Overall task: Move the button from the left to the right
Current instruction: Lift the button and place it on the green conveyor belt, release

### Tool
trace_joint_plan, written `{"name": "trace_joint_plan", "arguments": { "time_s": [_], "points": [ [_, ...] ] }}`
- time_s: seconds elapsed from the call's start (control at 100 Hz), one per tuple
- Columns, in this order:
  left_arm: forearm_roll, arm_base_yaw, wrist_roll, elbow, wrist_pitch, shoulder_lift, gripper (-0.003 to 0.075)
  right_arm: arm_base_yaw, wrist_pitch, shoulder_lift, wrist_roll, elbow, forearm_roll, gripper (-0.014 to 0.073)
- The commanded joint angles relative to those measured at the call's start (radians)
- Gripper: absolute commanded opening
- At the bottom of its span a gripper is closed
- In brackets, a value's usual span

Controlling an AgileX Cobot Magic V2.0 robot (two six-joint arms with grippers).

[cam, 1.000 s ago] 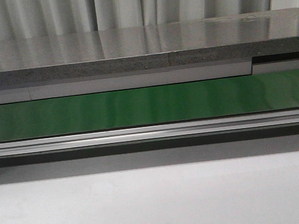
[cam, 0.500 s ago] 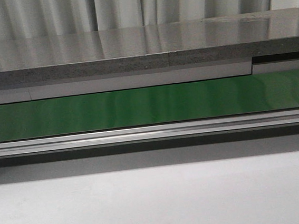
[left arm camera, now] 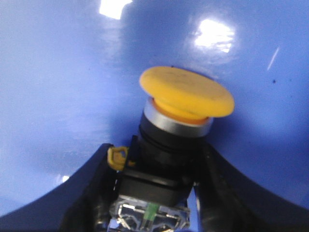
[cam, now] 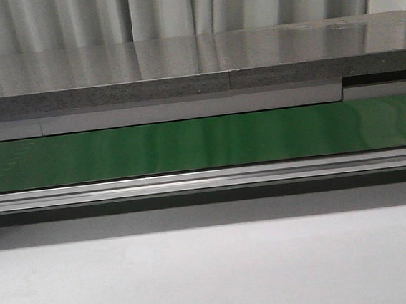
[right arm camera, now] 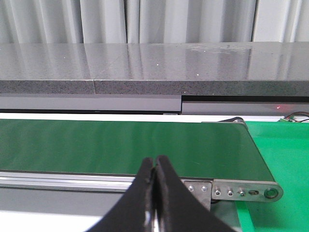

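Note:
The button, now over a glossy blue surface, will be released by my left gripper on the green conveyor belt, near the end next to the blue surface.
The button (left arm camera: 186, 92) fills the left wrist view: a yellow-orange mushroom head, a silver ring, a black neck and a black block with a clear base. My left gripper (left arm camera: 157, 169) is shut on the button's black body, one dark finger on each side, over a glossy blue surface (left arm camera: 58, 72). In the right wrist view my right gripper (right arm camera: 154, 166) is shut with its fingertips pressed together and nothing between them, in front of the green conveyor belt (right arm camera: 120, 145). Neither gripper nor the button shows in the front view.
The green conveyor belt (cam: 202, 143) runs across the front view, with an aluminium rail (cam: 206, 180) along its near side and a grey stone ledge (cam: 180, 68) behind. White tabletop (cam: 215, 273) lies in front. The belt's end bracket (right arm camera: 246, 190) shows in the right wrist view.

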Motion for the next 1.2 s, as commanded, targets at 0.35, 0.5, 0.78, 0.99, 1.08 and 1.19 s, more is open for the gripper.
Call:
{"name": "trace_joint_plan", "arguments": {
  "time_s": [0.35,0.5,0.78,0.99,1.08,1.19],
  "points": [
    [-0.133,-0.023,0.038,-0.148,0.083,-0.250,-0.0011,0.001,-0.084,-0.020,-0.006,-0.014,-0.012,-0.0067],
    [-0.176,-0.071,0.066,-0.148,0.118,-0.280,-0.0011,0.001,-0.084,-0.020,-0.006,-0.014,-0.012,-0.0067],
    [-0.179,-0.181,0.086,-0.144,0.123,-0.280,-0.0007,0.001,-0.084,-0.020,-0.006,-0.014,-0.012,-0.0067],
    [-0.179,-0.221,0.087,-0.144,0.123,-0.280,0.0137,0.001,-0.084,-0.020,-0.006,-0.014,-0.012,-0.0067],
    [-0.179,-0.221,0.087,-0.141,0.123,-0.280,0.0247,0.001,-0.084,-0.020,-0.006,-0.014,-0.012,-0.0067],
    [-0.179,-0.221,0.087,-0.141,0.123,-0.280,0.0365,0.001,-0.084,-0.020,-0.006,-0.014,-0.012,-0.0067]
  ]
}}
